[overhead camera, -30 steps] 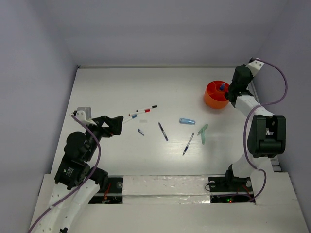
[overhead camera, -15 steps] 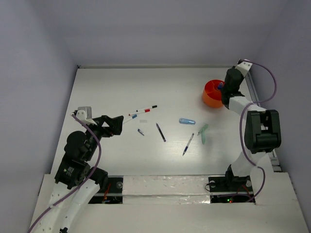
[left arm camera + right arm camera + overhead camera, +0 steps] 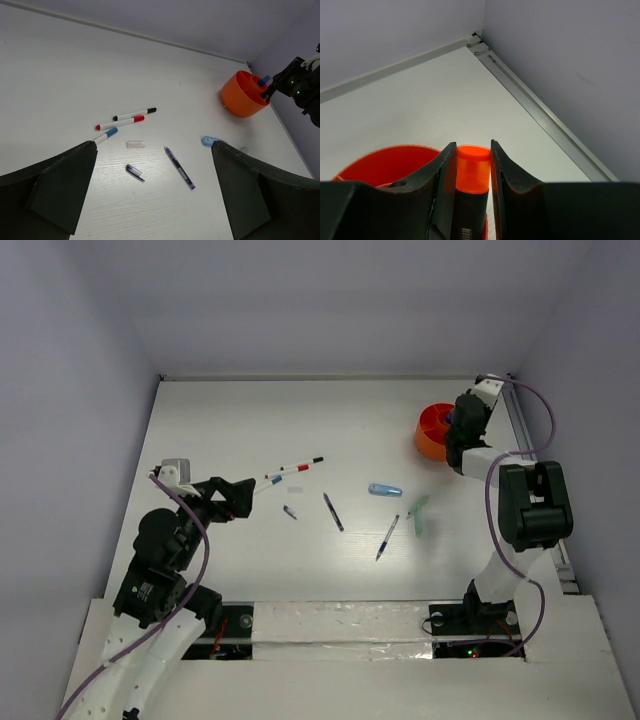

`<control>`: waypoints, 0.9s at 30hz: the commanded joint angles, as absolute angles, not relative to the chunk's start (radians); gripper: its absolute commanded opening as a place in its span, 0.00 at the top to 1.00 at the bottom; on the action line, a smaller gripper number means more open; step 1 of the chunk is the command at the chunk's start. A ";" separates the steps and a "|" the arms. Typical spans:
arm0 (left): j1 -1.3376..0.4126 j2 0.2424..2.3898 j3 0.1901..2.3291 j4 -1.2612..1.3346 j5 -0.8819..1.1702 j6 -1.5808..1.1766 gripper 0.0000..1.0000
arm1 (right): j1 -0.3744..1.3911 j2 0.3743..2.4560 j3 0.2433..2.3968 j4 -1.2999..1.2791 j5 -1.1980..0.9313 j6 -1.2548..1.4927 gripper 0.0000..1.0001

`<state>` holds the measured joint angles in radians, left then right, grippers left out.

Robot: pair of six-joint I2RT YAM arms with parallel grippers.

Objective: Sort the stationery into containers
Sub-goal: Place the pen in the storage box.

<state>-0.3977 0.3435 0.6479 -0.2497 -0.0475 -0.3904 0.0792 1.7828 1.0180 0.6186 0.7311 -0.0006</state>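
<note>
The blue-capped white marker is next for my left gripper, which should go to it and close on the marker's white body (image 3: pixel 262 488) (image 3: pixel 101 139), toward the end opposite its cap.
My right gripper (image 3: pixel 472 150) is shut on a black highlighter with an orange cap (image 3: pixel 471 170), held over the right rim of the orange cup (image 3: pixel 385 162). In the top view that gripper (image 3: pixel 457 426) sits at the cup's (image 3: pixel 432 432) right side. A blue piece (image 3: pixel 263 80) sticks up from the cup (image 3: pixel 240 97). My left gripper (image 3: pixel 240 496) is open and empty, high at the left. On the table lie three white markers (image 3: pixel 127 118), a purple pen (image 3: pixel 179 167), a blue cap (image 3: pixel 134 171), a light-blue piece (image 3: pixel 385 490), a blue pen (image 3: pixel 387 537) and a pale green piece (image 3: pixel 418 515).
A small white block (image 3: pixel 136 144) lies beside the markers. The side wall and a metal rail (image 3: pixel 540 115) run close behind the cup on the right. The back wall (image 3: pixel 330 310) bounds the table's far edge.
The right wrist has swung left and in toward the cup, and the cup has shifted slightly left. The left arm and the loose stationery have not moved.
</note>
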 commanded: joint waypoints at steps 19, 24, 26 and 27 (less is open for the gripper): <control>-0.342 0.518 0.658 -0.176 0.055 -0.344 0.01 | 0.083 1.499 1.002 0.388 0.556 0.301 0.40; -0.342 0.626 0.683 -0.170 0.015 -0.307 0.05 | 0.132 1.388 0.943 0.302 0.346 0.414 0.43; -0.342 0.713 0.698 -0.179 0.009 -0.290 0.15 | 0.179 1.353 0.921 0.272 0.224 0.434 0.44; -0.342 0.751 0.721 -0.192 -0.024 -0.282 0.19 | 0.202 1.341 0.907 0.270 0.195 0.443 0.44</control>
